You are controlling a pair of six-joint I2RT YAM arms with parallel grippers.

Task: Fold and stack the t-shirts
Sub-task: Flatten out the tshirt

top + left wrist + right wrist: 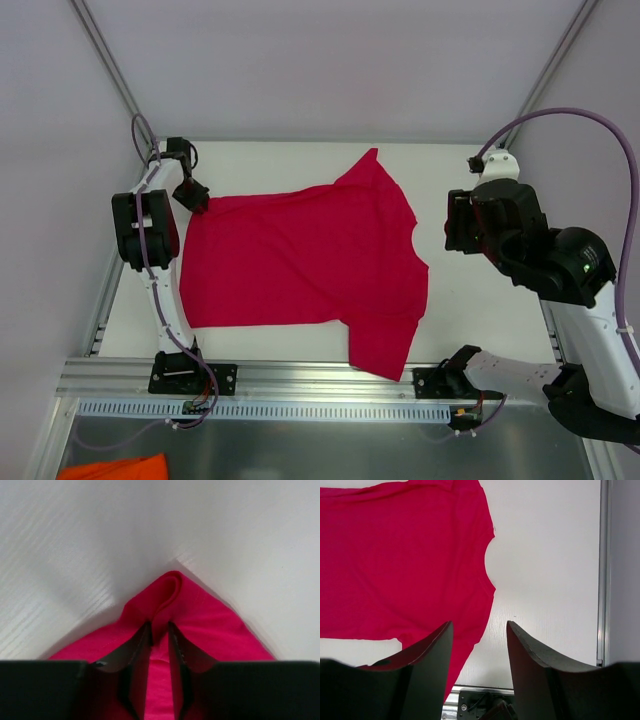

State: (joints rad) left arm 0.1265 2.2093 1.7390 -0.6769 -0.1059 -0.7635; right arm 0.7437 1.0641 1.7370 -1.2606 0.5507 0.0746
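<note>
The robot's left gripper is pinching a raised fold behind the t-shirt's bunched corner, so it should open, take the corner's very tip [175,575] and pull it out flat before folding.
A crimson-red t-shirt [300,265] lies spread flat on the white table [480,300], with its collar toward the right and one sleeve hanging over the near edge. My left gripper [195,200] is at the shirt's far-left corner. In the left wrist view it [159,630] is shut on a raised fold of that corner of the shirt [200,620]. My right gripper [458,225] hangs above bare table just right of the collar. In the right wrist view it [479,630] is open and empty, with the t-shirt [400,560] to its left.
An aluminium rail [300,378] runs along the table's near edge, holding both arm bases. An orange cloth [110,468] lies below it at the bottom left. A metal frame rail [603,570] borders the table's right side. White walls enclose the back and sides.
</note>
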